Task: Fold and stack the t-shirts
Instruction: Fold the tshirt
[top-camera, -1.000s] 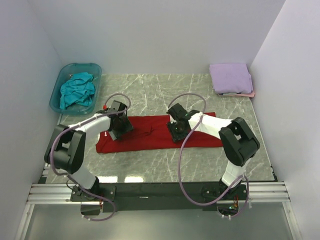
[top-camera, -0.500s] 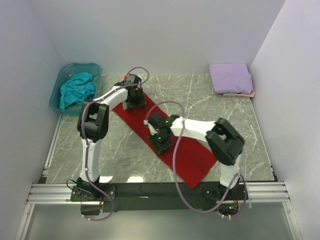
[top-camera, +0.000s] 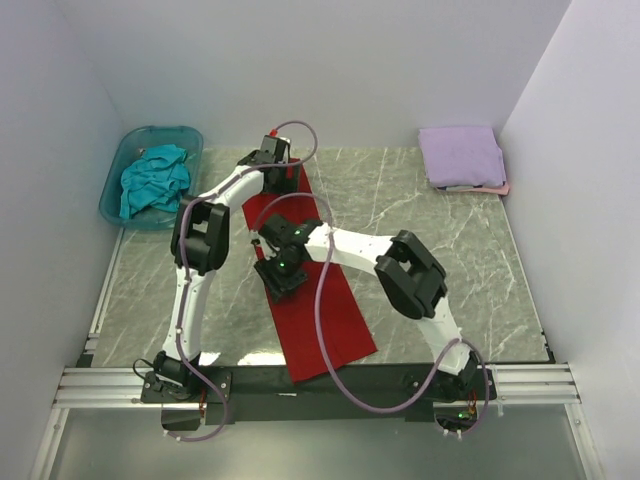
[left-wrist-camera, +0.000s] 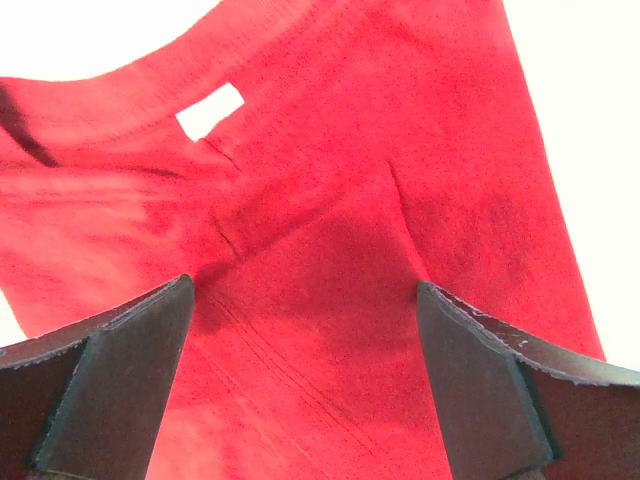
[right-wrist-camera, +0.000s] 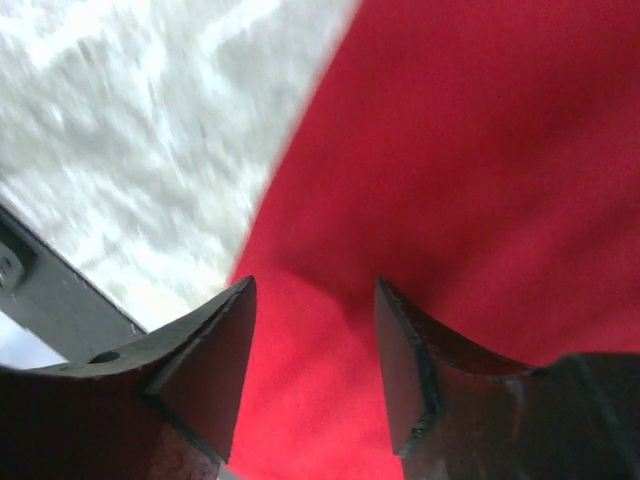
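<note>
My right gripper should next close on the near-end corner (top-camera: 373, 349) of the deep red t-shirt, choosing the one that is on the same side as the lavender shirt.
The deep red t-shirt (top-camera: 330, 320) lies folded into a long strip, running from the table's back left of centre to its front edge. My left gripper (top-camera: 278, 165) is open over the far end, jaws wide; its wrist view shows the collar and a white label (left-wrist-camera: 210, 110) on the red cloth (left-wrist-camera: 330, 150). My right gripper (top-camera: 283, 262) is open over the strip's middle, close to its left edge, with red cloth (right-wrist-camera: 480, 150) between the jaws. The lavender shirt (top-camera: 462, 155) lies folded on the pale pink one (top-camera: 497, 188) at back right. The teal shirt (top-camera: 155, 180) is crumpled in the tub.
The translucent blue-green tub (top-camera: 150, 135) stands on the table's back left corner. The marble table (top-camera: 450, 270) is walled on three sides. The red strip's near end overhangs the black front rail (top-camera: 300, 378). Grey marble (right-wrist-camera: 130, 120) shows left of the right gripper.
The red shirt has swung from lying crosswise to lying front to back. My left gripper moved to the back with one end; my right gripper moved left with the middle.
</note>
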